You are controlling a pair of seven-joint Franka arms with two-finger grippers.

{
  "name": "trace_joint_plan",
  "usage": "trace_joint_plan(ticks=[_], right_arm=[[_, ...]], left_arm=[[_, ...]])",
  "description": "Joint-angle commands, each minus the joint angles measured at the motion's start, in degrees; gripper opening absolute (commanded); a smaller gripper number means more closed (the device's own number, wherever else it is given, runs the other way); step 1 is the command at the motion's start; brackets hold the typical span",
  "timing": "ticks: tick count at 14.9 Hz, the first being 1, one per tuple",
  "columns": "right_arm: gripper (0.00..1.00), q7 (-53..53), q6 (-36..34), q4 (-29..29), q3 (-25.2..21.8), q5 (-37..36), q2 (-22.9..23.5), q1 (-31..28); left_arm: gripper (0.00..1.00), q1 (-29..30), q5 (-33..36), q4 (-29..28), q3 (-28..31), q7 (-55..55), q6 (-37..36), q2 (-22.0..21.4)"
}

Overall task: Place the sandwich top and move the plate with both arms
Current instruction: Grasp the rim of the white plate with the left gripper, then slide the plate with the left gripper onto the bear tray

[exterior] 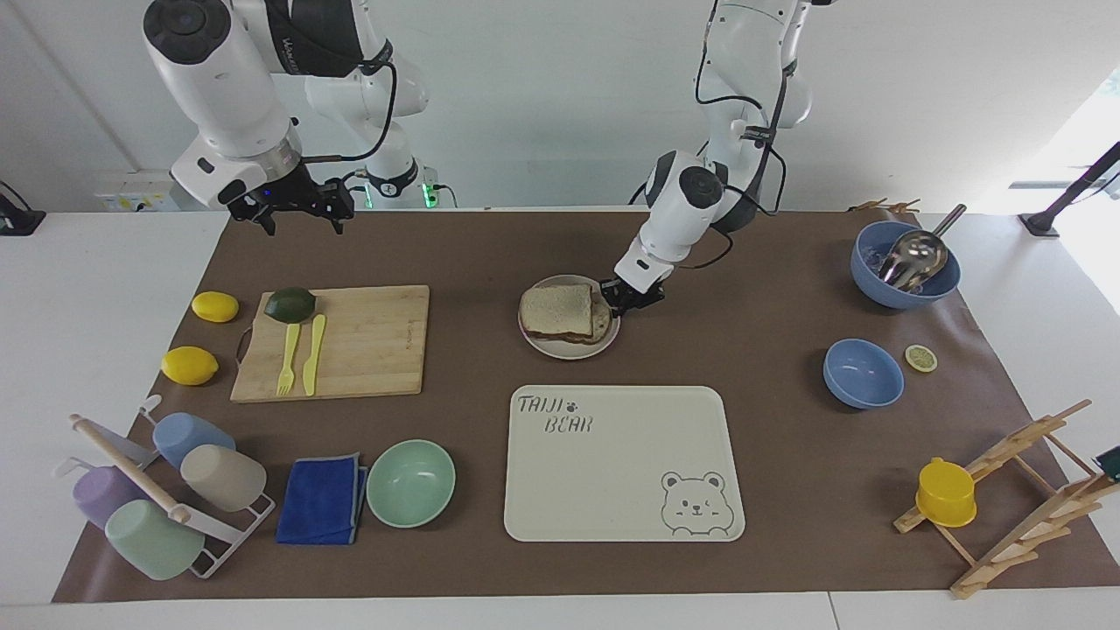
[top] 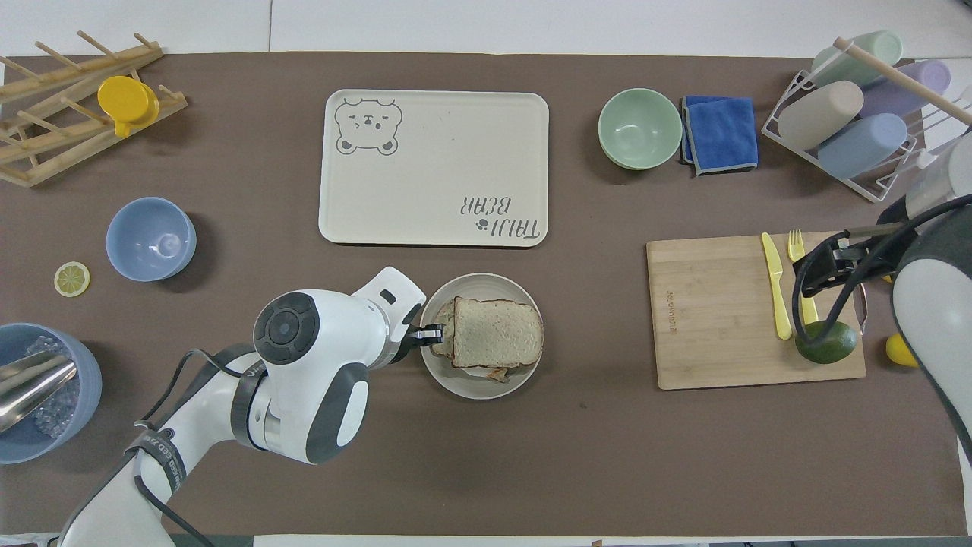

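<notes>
My left gripper is going to place the plate on the cream bear tray. It will release the plate there, partly over the bear drawing (top: 414, 154).
The sandwich top (exterior: 556, 306), a pale speckled slice with a brown crust, lies on the stacked sandwich on the small round beige plate (exterior: 567, 351); it also shows in the overhead view (top: 497, 340) on the plate (top: 469, 386). My left gripper (exterior: 623, 295) is low at the plate's rim on the side toward the left arm's end, shut on the rim; it shows in the overhead view (top: 428, 334). My right gripper (exterior: 295, 213) hangs open and empty, raised over the mat near the robots' edge, beside the cutting board; it shows in the overhead view (top: 828, 262).
A cream bear tray (exterior: 623, 461) lies farther from the robots than the plate. A bamboo cutting board (exterior: 367, 341) holds an avocado, a yellow fork and a knife. A mint bowl (exterior: 410, 482), blue cloth, cup rack, lemons, two blue bowls and a wooden rack stand around.
</notes>
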Motion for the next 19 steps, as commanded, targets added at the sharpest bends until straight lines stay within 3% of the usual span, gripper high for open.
trace_joint_plan(ticks=[1, 4, 8, 11, 16, 19], right_arm=[[1.0, -1.5, -0.1, -0.6, 0.5, 1.4, -1.1, -0.9], [1.0, -1.5, 0.1, -0.8, 0.5, 1.4, -1.4, -0.4], [1.0, -3.4, 0.9, -0.3, 0.0, 1.9, -1.3, -1.1], [1.0, -3.5, 0.8, -0.3, 0.1, 1.9, -1.4, -0.7], [1.0, -3.4, 0.9, -0.3, 0.1, 1.9, -1.5, -0.7], [1.0, -3.3, 0.9, -0.3, 0.1, 1.9, -1.5, -0.5]], left_arm=[[0.0, -0.2, -0.7, -0.4, 0.7, -0.1, 0.7, 0.7], [0.0, 1.9, -0.7, 1.1, 0.7, 0.2, -0.7, -0.5], [0.0, 7.8, -0.8, 16.4, 0.8, 1.2, -17.7, 1.0], [0.0, 10.2, -0.8, 22.5, 0.9, 0.8, -19.2, 3.9], [0.0, 15.1, -0.5, 39.9, 0.9, 0.8, -21.2, 17.1], [0.0, 16.6, 0.7, 49.6, 1.0, 0.9, -22.1, 27.2]])
